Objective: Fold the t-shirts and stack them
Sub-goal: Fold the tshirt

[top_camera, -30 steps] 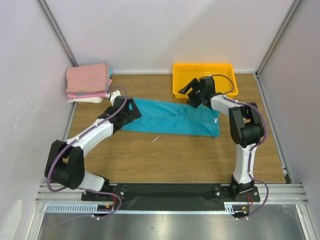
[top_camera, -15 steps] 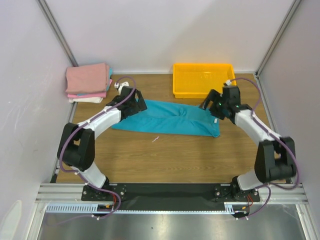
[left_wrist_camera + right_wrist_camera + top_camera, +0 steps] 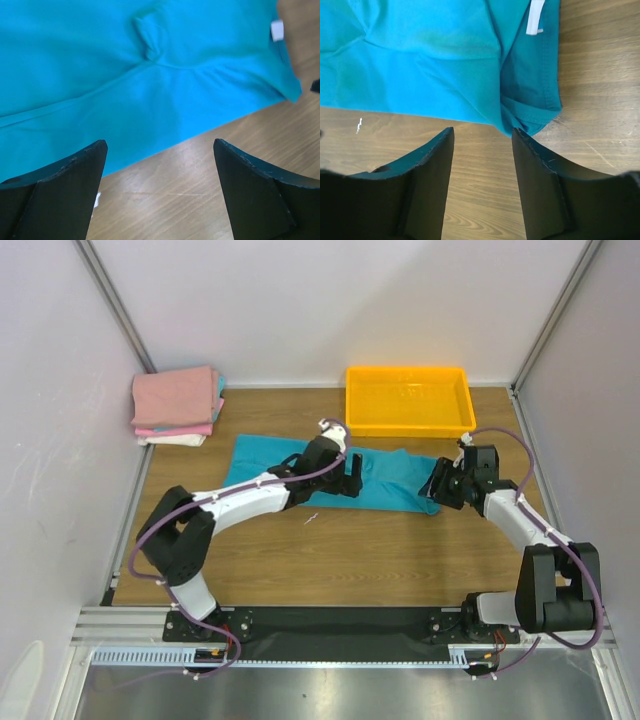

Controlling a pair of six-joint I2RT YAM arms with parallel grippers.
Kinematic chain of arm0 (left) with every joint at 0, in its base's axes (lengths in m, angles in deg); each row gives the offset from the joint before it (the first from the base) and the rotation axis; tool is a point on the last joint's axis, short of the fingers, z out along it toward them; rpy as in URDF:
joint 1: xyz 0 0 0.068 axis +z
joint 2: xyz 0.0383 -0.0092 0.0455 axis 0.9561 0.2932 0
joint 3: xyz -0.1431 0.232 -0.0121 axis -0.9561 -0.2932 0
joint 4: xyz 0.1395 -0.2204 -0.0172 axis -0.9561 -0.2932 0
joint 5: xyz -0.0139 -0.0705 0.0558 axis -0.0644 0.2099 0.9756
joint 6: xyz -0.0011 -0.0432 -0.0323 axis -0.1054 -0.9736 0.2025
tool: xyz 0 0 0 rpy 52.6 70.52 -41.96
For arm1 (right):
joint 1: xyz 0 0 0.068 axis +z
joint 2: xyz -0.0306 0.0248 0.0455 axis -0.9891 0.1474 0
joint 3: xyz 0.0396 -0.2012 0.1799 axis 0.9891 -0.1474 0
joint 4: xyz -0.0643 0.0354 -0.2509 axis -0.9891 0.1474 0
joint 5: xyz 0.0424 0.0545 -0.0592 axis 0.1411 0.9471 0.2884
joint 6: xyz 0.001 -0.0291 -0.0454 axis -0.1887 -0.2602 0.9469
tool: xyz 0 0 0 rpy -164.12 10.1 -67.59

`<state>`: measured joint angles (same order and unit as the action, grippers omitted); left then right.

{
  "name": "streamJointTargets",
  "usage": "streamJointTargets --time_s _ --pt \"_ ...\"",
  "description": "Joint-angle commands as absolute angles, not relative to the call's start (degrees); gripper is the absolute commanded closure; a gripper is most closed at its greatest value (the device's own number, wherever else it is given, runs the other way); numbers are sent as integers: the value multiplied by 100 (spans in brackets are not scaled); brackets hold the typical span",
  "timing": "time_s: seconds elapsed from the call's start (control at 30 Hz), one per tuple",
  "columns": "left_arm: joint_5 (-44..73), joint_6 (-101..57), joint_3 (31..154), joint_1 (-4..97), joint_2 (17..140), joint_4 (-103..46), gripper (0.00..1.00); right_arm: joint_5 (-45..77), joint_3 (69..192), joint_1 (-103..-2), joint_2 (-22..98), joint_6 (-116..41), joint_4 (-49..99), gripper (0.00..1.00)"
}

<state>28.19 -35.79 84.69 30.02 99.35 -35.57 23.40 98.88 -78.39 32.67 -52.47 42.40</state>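
The teal t-shirt's near corner is bunched up crooked, so I will use my right gripper to pinch the t-shirt's top layer [image 3: 492,95] beside it and straighten that end before folding further.
A teal t-shirt [image 3: 280,462], folded into a long band, lies across the middle of the table. My left gripper [image 3: 350,476] is open and empty over the band's middle, at its near edge. In the left wrist view the gripper [image 3: 160,145] straddles the shirt's near hem [image 3: 150,100] and bare wood. My right gripper [image 3: 441,486] is open and empty at the shirt's right end. In the right wrist view the gripper [image 3: 482,131] sits just short of the shirt's corner [image 3: 530,112], which has a white label [image 3: 535,17]. A stack of folded shirts [image 3: 176,400], pink on top, sits at the back left.
A yellow bin [image 3: 408,400] stands at the back, right of centre. A small white scrap [image 3: 312,518] lies on the wood just in front of the shirt. White walls close in the table on the left, back and right.
My left gripper has moved right, from the shirt's left end to its middle. My right gripper has moved from beside the bin down to the shirt's right end. The shirt's left end now lies uncovered.
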Motion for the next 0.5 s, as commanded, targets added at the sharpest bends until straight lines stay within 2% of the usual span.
streamJointTargets --time_s 0.0,0.07,0.33,0.47 --pt "2632 -3042 8815 2866 10238 -3326 7 2575 9796 -7845 3279 -5060 3737 46" --pt "2457 -2980 8851 2831 10413 -3178 11 2637 9796 -7853 3385 -5078 3570 49" --pt "1868 -3164 9044 2708 10862 -2825 15 2751 10051 -7853 3983 -5201 3323 60" --pt "1780 -3217 9071 2637 11011 -2808 16 2742 10095 -7853 4089 -5192 3367 62"
